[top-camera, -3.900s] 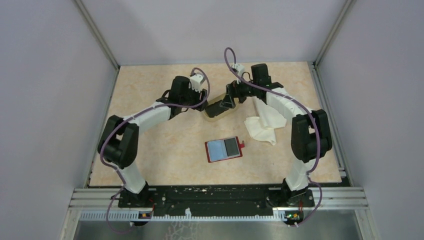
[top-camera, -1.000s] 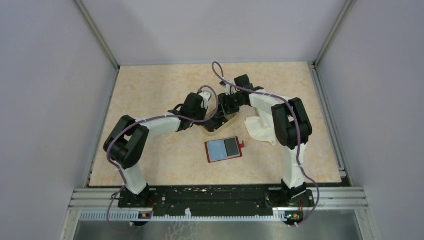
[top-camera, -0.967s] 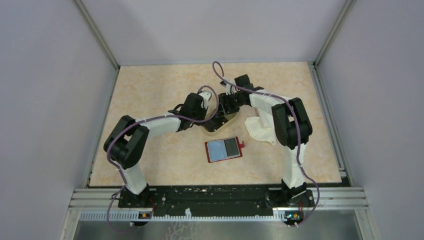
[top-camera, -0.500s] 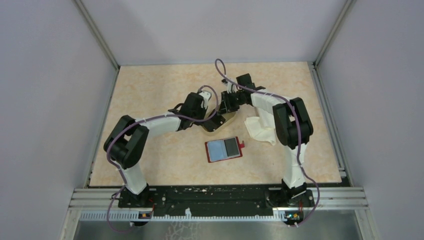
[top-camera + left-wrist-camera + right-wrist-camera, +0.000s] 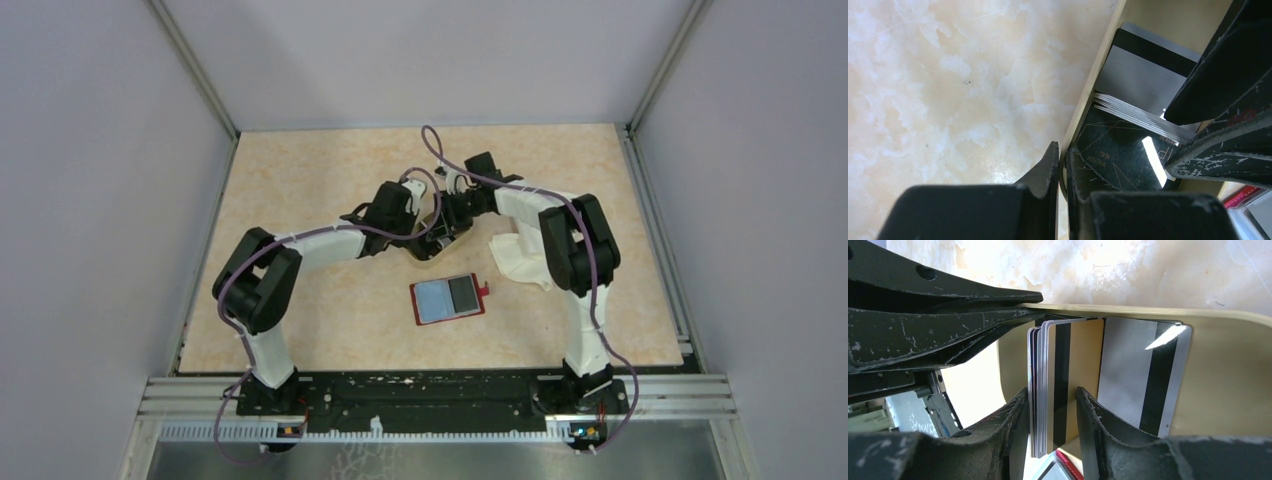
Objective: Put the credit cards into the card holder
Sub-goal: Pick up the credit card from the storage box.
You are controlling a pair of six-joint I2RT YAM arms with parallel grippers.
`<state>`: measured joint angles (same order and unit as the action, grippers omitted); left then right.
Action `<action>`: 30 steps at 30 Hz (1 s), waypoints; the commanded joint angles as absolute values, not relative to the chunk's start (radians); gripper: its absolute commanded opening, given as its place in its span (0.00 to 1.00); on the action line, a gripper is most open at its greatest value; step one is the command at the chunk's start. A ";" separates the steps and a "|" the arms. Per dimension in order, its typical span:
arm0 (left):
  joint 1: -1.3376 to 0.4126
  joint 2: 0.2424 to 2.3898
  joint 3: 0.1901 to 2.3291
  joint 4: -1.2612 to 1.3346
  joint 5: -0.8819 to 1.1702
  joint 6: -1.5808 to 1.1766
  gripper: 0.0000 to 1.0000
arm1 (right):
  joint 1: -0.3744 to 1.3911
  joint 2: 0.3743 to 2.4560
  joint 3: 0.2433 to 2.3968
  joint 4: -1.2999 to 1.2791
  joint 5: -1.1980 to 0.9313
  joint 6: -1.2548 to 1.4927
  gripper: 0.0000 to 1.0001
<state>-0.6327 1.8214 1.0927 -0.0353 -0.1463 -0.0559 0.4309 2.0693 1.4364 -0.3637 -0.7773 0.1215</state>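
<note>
Several credit cards stand bunched between the fingers of the robot's right gripper, so it should open them and pinch only the yellow card [image 5: 1086,357] before going to the card holder.
The credit cards [image 5: 1048,385] stand on edge as a stack inside the tan oval tray [image 5: 1228,365]; a yellow one with a black stripe faces the right wrist camera. My right gripper [image 5: 1052,390] straddles the stack, open, its left finger against the cards and the other a little apart. A silver striped card [image 5: 1143,380] lies flat in the tray. My left gripper [image 5: 1062,150] is shut on the tray's rim [image 5: 1093,85], beside the black top card [image 5: 1118,155]. The red card holder [image 5: 448,298] lies open nearer the arms, apart from both grippers [image 5: 437,225].
A crumpled white cloth [image 5: 525,255] lies right of the tray [image 5: 432,255], under the right forearm. Grey walls and metal rails bound the marble-patterned tabletop on three sides.
Since about four seconds ago both arms have come down onto the tray. Over the last second they have barely shifted; the card holder and the cloth have stayed put.
</note>
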 commanded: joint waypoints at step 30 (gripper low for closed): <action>-0.616 1.970 1.331 -0.071 -0.121 0.066 0.23 | 0.309 2.064 1.437 -0.351 -0.862 0.133 0.00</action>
